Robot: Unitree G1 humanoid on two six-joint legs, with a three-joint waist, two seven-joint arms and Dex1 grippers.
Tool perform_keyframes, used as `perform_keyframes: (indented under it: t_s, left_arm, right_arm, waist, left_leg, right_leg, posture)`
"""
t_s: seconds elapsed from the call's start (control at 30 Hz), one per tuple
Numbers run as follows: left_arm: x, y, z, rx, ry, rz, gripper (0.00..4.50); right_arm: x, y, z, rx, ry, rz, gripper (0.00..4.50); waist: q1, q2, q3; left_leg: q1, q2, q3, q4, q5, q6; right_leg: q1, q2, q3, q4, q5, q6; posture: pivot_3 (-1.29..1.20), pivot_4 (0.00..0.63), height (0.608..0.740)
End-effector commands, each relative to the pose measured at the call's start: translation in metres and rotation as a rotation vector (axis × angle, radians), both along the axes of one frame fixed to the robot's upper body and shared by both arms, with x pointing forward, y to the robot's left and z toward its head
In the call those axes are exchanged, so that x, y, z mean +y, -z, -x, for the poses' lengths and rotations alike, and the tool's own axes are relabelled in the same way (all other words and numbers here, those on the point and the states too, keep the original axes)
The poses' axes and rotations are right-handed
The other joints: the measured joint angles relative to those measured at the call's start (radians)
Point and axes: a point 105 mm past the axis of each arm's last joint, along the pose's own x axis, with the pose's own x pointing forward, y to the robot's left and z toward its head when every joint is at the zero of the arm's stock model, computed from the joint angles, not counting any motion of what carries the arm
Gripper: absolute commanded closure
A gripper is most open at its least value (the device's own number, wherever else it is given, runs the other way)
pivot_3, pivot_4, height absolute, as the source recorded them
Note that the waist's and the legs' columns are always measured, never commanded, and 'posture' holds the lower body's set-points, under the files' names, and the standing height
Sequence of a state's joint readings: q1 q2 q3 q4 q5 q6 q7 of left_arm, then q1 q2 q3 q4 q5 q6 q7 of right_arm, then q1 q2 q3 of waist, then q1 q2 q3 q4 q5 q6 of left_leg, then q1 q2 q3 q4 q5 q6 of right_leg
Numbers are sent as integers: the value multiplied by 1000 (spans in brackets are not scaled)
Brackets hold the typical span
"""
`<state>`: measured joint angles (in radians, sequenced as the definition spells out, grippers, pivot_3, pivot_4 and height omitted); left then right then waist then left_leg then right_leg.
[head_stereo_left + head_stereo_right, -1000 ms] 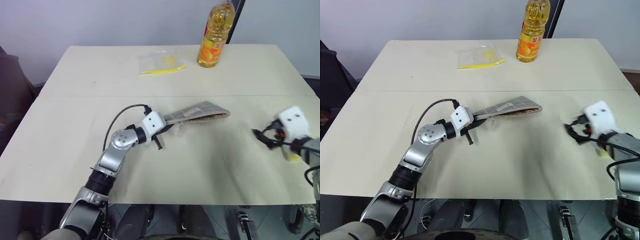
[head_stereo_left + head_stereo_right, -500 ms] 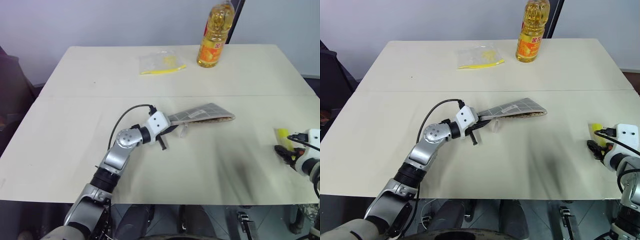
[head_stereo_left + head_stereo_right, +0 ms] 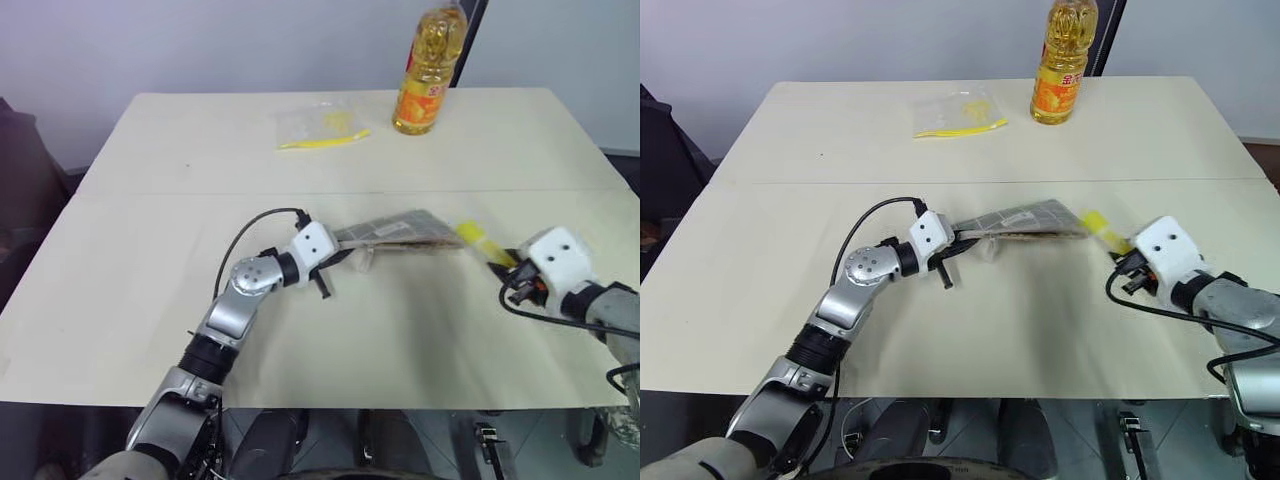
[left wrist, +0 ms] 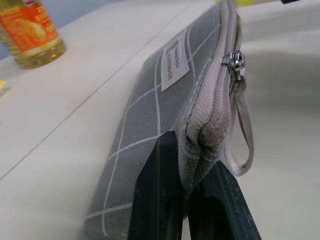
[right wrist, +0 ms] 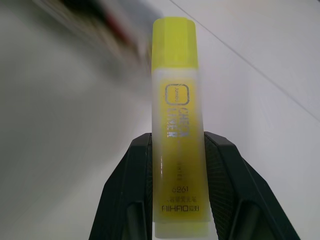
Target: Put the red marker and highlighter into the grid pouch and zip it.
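Note:
The robot's right gripper needs to release the highlighter just inside the opening of the grid pouch [image 3: 420, 264] [image 5: 119, 39], next to the red marker.
The grey grid pouch [image 3: 400, 226] lies mid-table, tilted up at its left end, where my left gripper [image 3: 335, 262] is shut on its corner. In the left wrist view the black fingers [image 4: 160, 190] pinch the fabric next to the zipper pull [image 4: 235, 60]. My right gripper [image 3: 1125, 262] is shut on the pale-yellow highlighter [image 3: 1100, 226], whose cap end points at the pouch's right, open end and nearly touches it. The highlighter [image 5: 177, 125] sticks out to the left from the right gripper's [image 5: 178, 142] fingers. A blurred red streak [image 5: 117, 22] shows at the pouch's mouth; I cannot tell whether it is the red marker.
An oil bottle [image 3: 428, 70] stands at the table's far edge. A clear plastic bag with a yellow strip [image 3: 322, 125] lies to its left. The table's right edge [image 3: 625, 175] runs close behind my right arm.
My right gripper shut on the highlighter near the table's right edge, then carried it left and up to the pouch's open end. The left gripper kept its hold on the pouch.

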<state>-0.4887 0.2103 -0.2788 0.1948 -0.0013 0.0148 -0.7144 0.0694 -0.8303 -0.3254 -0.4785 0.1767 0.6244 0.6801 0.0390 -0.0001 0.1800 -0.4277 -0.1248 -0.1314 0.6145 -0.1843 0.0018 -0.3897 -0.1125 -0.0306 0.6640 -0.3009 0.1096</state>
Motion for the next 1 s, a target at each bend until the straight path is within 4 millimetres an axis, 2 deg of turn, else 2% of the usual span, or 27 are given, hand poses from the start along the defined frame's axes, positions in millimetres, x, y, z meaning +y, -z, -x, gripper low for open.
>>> perform_keyframes:
  t_s: [0.03, 0.27, 0.47, 1.0]
  left_arm:
    - [2, -13, -4, -43, -12, 25, 4500]
    - [4, -13, -5, -41, -28, 28, 4500]
    - [4, -13, -6, -39, -31, 25, 4500]
    - [4, -16, -2, -49, -22, 32, 4500]
  right_arm:
    - [13, -16, 0, -42, -78, 9, 3629]
    - [14, -18, 1, -36, -97, -31, 3629]
    - [31, -15, 15, 25, -192, -89, 3629]
    - [24, -1, 7, 59, -154, -80, 3629]
  waist:
    - [0, 0, 0]
    - [0, 0, 0]
    - [-1, 0, 0]
    - [-1, 0, 0]
  left_leg:
    - [0, 0, 0, 0, 0, 0]
    - [0, 0, 0, 0, 0, 0]
    - [0, 0, 0, 0, 0, 0]
    - [0, 0, 0, 0, 0, 0]
  right_leg:
    - [0, 0, 0, 0, 0, 0]
    - [0, 0, 0, 0, 0, 0]
    - [0, 0, 0, 0, 0, 0]
    - [0, 0, 0, 0, 0, 0]
  posture:
    - [0, 150, 740]
    - [0, 150, 740]
    - [0, 150, 740]
    - [0, 150, 740]
